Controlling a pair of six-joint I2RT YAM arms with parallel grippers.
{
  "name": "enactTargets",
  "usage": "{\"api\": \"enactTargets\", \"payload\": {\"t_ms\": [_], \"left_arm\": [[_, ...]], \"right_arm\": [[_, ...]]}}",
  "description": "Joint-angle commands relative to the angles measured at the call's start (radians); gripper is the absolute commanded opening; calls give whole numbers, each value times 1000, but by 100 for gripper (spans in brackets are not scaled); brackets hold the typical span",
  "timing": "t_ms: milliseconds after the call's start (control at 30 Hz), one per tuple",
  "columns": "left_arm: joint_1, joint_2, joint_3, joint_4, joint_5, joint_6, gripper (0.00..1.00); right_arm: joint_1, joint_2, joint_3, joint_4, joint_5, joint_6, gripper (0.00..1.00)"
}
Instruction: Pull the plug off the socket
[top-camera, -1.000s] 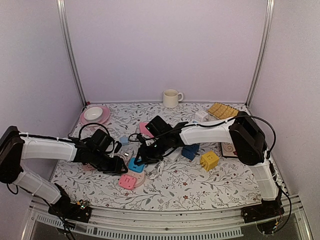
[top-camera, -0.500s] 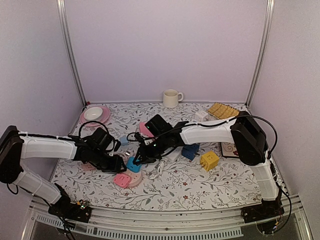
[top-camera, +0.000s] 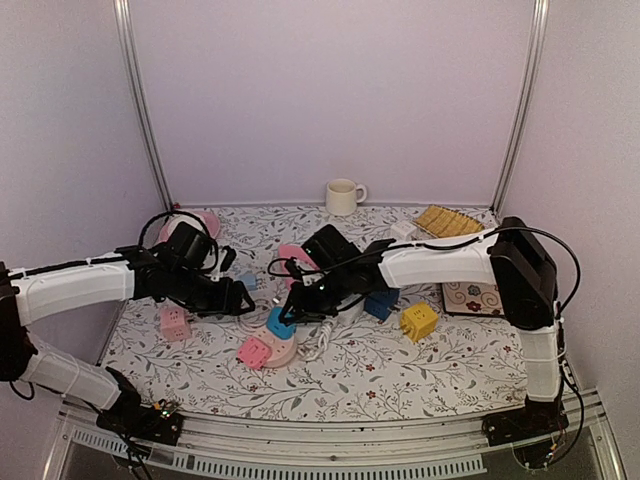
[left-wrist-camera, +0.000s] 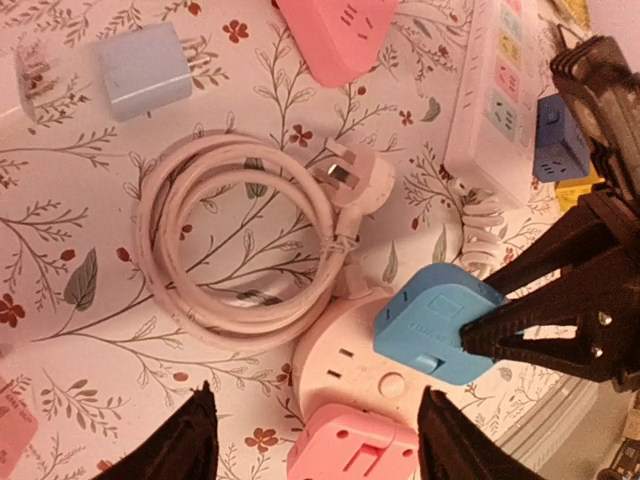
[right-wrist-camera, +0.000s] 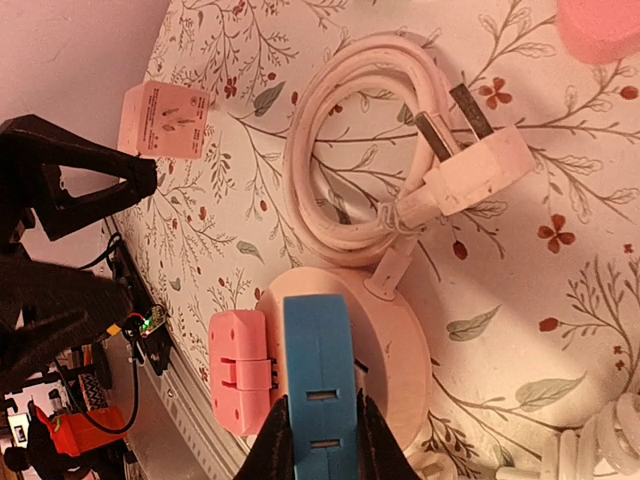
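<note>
Next, my right gripper lets go of the blue plug on the floral mat (top-camera: 360, 361) between the socket and the yellow cube.
A round pale-pink socket (top-camera: 282, 349) (left-wrist-camera: 350, 360) (right-wrist-camera: 400, 340) lies on the floral mat with a pink plug (top-camera: 254, 351) (left-wrist-camera: 350, 450) (right-wrist-camera: 238, 372) seated at its near edge. My right gripper (top-camera: 291, 313) (right-wrist-camera: 318, 445) is shut on a blue plug (top-camera: 280, 323) (left-wrist-camera: 435, 322) (right-wrist-camera: 318, 360) that sits over the socket's face; its prongs are hidden. My left gripper (top-camera: 243, 297) (left-wrist-camera: 318, 395) hangs open above the socket's left side, touching nothing.
The socket's coiled white cable (left-wrist-camera: 240, 250) (right-wrist-camera: 360, 160) lies beside it. Around it are a pink cube adapter (top-camera: 174, 322), a white power strip (left-wrist-camera: 500, 90), a dark blue cube (top-camera: 380, 303), a yellow cube (top-camera: 419, 321) and a light blue adapter (left-wrist-camera: 145, 70). A mug (top-camera: 343, 196) stands at the back.
My left gripper has opened and drawn back up and toward the far side, away from the socket. The right gripper has closed on the blue plug, and the socket has shifted slightly right.
</note>
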Motion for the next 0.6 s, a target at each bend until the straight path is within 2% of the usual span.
{"api": "enactTargets", "payload": {"t_ms": [0,133,567], "left_arm": [[96,-49,-13,21,159,5,72],[145,-56,-49,74,295,-11,81],[228,6,-95,264,578,-99,85]], "right_arm": [[-36,-125,-43,109,6,43,2],[-47,-165,-75,163,-18,48,2],[-56,-255,-152,349,-102,18,2]]}}
